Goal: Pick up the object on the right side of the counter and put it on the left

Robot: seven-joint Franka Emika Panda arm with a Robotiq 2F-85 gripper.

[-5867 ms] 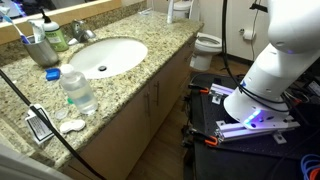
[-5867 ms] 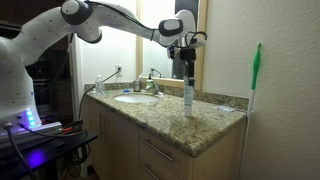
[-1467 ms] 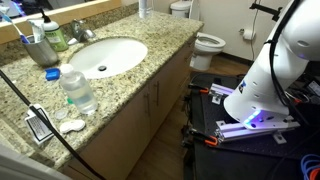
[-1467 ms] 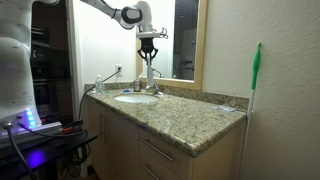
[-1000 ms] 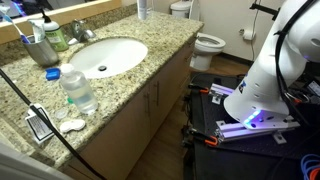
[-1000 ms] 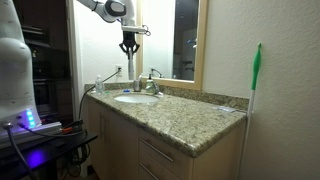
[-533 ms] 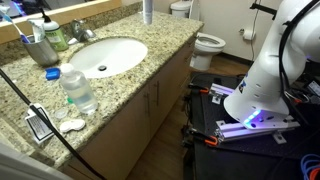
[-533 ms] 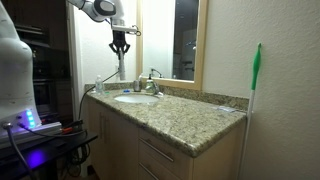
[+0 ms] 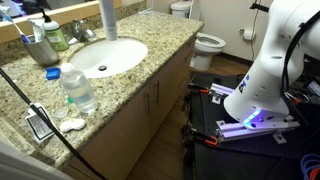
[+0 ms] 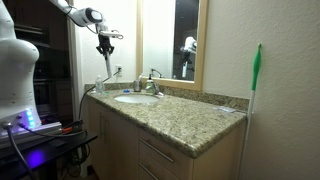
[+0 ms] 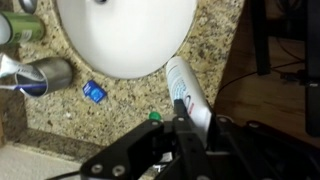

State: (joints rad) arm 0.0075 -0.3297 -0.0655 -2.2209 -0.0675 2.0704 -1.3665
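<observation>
My gripper is to set the white tube down on the granite (image 9: 60, 80) (image 11: 135, 102), in the space that is between the grey cup and the clear water bottle.
My gripper (image 10: 105, 47) is shut on the object, a slim white tube (image 10: 106, 64), and holds it upright in the air above the water-bottle end of the granite counter (image 10: 190, 116). In an exterior view the tube (image 9: 107, 19) hangs down from the top edge over the counter (image 9: 150, 70) just behind the oval sink (image 9: 105, 57); the gripper itself is cut off there. In the wrist view the tube (image 11: 187, 92) runs between the black fingers of the gripper (image 11: 190, 126), with the sink (image 11: 125, 35) below it.
A clear water bottle (image 9: 77, 90) with a white cap, a grey cup of toothbrushes (image 9: 40, 46) and small items (image 9: 40, 126) stand on the counter beside the sink. The faucet (image 10: 150, 84) sits behind the basin. A toilet (image 9: 207, 45) and the robot base (image 9: 265, 85) are beyond the counter.
The arm has carried the tube further along the counter, past the faucet toward the water-bottle end, and higher. The gripper stays shut on it.
</observation>
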